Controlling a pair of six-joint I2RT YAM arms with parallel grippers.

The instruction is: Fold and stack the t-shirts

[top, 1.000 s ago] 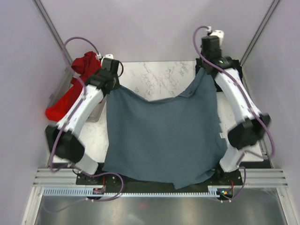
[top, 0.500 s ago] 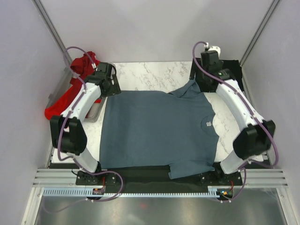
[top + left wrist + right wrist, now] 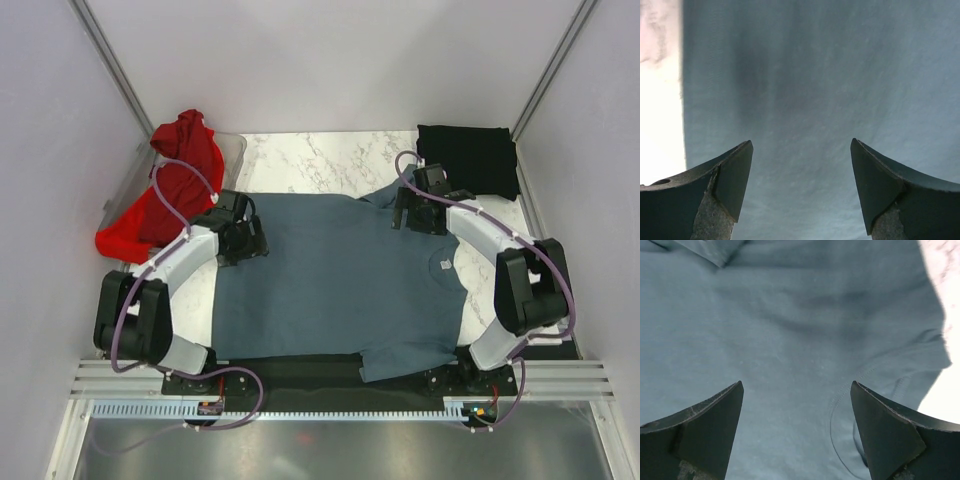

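Note:
I move my right gripper to the slate blue-grey t-shirt next and close it on its near sleeve (image 3: 422, 355), beside the shoulder seam.
The slate blue-grey t-shirt (image 3: 340, 280) lies spread flat across the marble table (image 3: 330, 160), its side and one sleeve over the near edge, its lower hem at left. My left gripper (image 3: 250, 238) hovers open over its far left corner; the left wrist view shows bare blue cloth (image 3: 805, 100) between the fingers (image 3: 735, 175). At the far right, by the collar, my right gripper (image 3: 405, 215) is open, with only shirt cloth (image 3: 790, 340) and a seam between its fingers (image 3: 880, 425). A folded black t-shirt (image 3: 467, 158) rests at the back right corner. The red t-shirt (image 3: 160, 195) lies crumpled in the bin at left.
A clear plastic bin (image 3: 232, 150) holding the red shirt stands at the table's back left. Grey walls close in on both sides. A metal rail (image 3: 340, 408) runs along the near edge below the arm bases.
Both grippers let go of the blue-grey shirt, which dropped from hanging to lying flat. Both arms then drew back toward me and lowered over the cloth.

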